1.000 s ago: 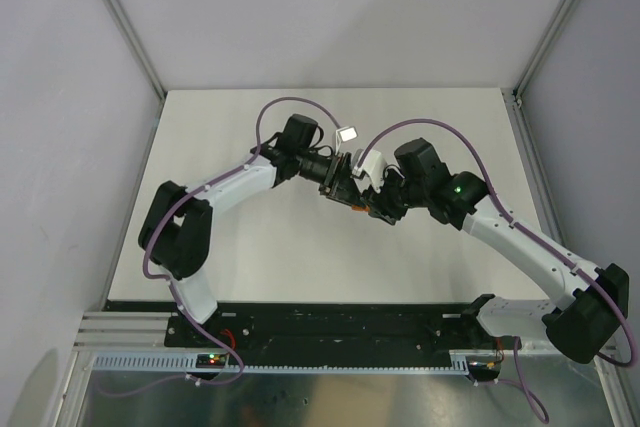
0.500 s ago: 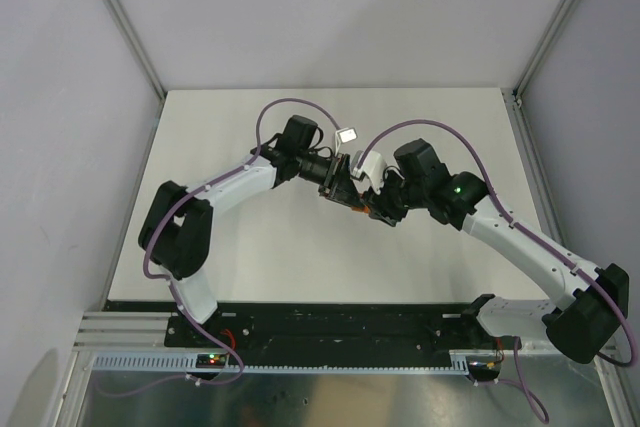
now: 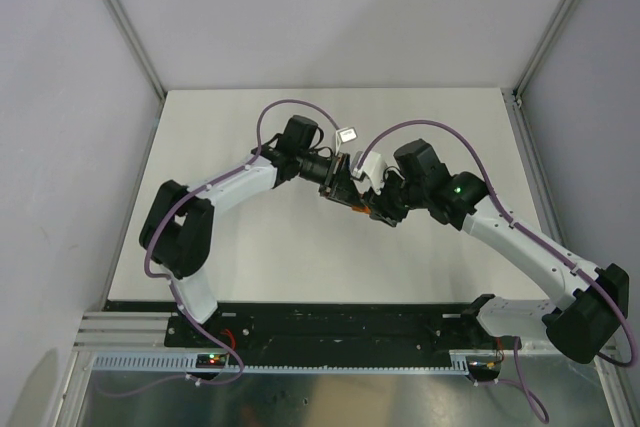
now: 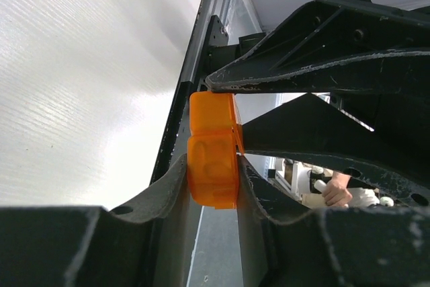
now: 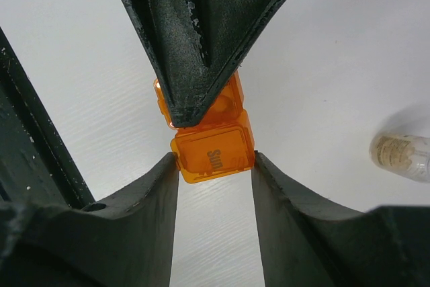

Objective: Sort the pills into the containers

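I am pinching the Sun cell by its sides with my right gripper, leaving the lid uncovered, so next I open it, turn it and pinch the cell across the Sun lid [image 5: 213,154] and bottom.
The orange two-cell box [image 5: 211,142] hangs above the table between both grippers. My left gripper [image 4: 213,166] is shut on one cell of the box [image 4: 213,149]. My right gripper [image 5: 215,159] is shut on the other cell, whose lid reads "Sun". In the top view the left gripper [image 3: 345,192] and the right gripper [image 3: 378,209] meet tip to tip mid-table, with a sliver of the orange box [image 3: 368,213] between them. The clear vial [image 5: 402,152] lies on its side on the table, to the right in the right wrist view, blurred, with tan contents; single pills cannot be made out.
The vial [image 3: 347,134] lies just behind the two grippers on the white table [image 3: 250,267]. Grey walls stand along the left, right and back edges. A black rail [image 3: 330,322] runs along the near edge.
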